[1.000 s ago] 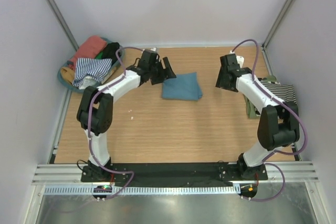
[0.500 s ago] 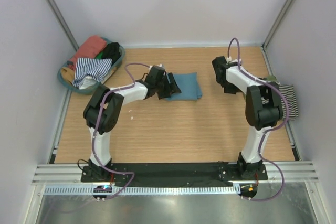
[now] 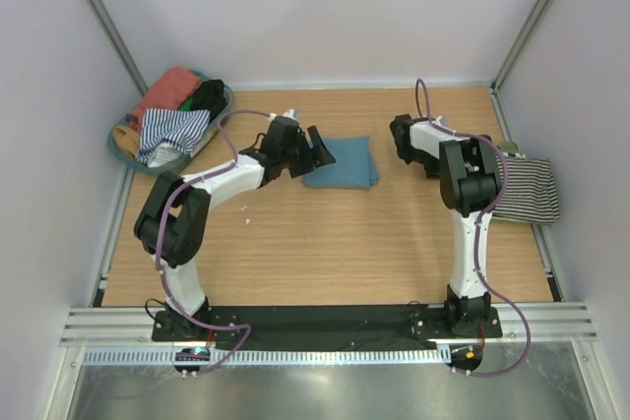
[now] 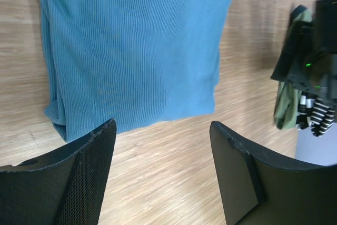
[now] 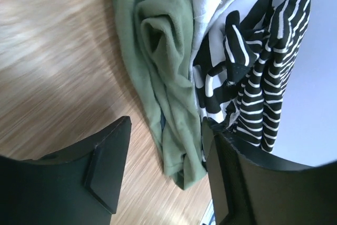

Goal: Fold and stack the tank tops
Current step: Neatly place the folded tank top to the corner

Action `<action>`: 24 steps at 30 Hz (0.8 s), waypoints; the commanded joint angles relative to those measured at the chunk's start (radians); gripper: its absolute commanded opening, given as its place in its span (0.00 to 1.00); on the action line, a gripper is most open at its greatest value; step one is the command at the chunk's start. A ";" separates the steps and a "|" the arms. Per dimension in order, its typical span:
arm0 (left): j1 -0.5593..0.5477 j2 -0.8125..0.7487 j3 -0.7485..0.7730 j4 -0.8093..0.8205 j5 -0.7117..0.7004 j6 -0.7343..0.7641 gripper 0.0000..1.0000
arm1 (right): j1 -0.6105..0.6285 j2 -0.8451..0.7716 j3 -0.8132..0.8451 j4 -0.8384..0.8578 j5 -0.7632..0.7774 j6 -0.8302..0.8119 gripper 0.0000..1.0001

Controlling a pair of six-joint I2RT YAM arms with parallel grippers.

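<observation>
My left gripper is to close on the middle of the teal blue tank top's side edge (image 3: 311,159) (image 4: 50,54) nearest the round basket and take hold of the tank top there.
A folded teal blue tank top (image 3: 343,162) lies mid-table, and it fills the upper part of the left wrist view (image 4: 137,46). My left gripper (image 3: 317,152) hovers at its left edge, open (image 4: 163,126), with bare wood between the fingers. At the right table edge lies a pile of a black-and-white striped top (image 3: 527,189) and an olive green top (image 5: 168,77). My right gripper (image 5: 167,125) is open and empty above the wood, facing that pile, with the striped top (image 5: 253,77) just beyond the olive one.
A round teal basket (image 3: 122,151) at the back left holds several more tops, coral (image 3: 167,90) and striped (image 3: 172,130) among them. White walls close the table at back and sides. The right arm's wrist (image 3: 404,137) is folded back toward the middle.
The left gripper shifted slightly to the front at the teal top's left edge. The right arm folded its wrist leftward, uncovering the striped and olive pile. Both grippers stayed open and empty.
</observation>
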 commanded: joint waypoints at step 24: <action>0.121 -0.098 -0.027 -0.064 -0.012 0.025 0.73 | 0.194 -0.109 0.011 0.022 -0.148 0.056 0.01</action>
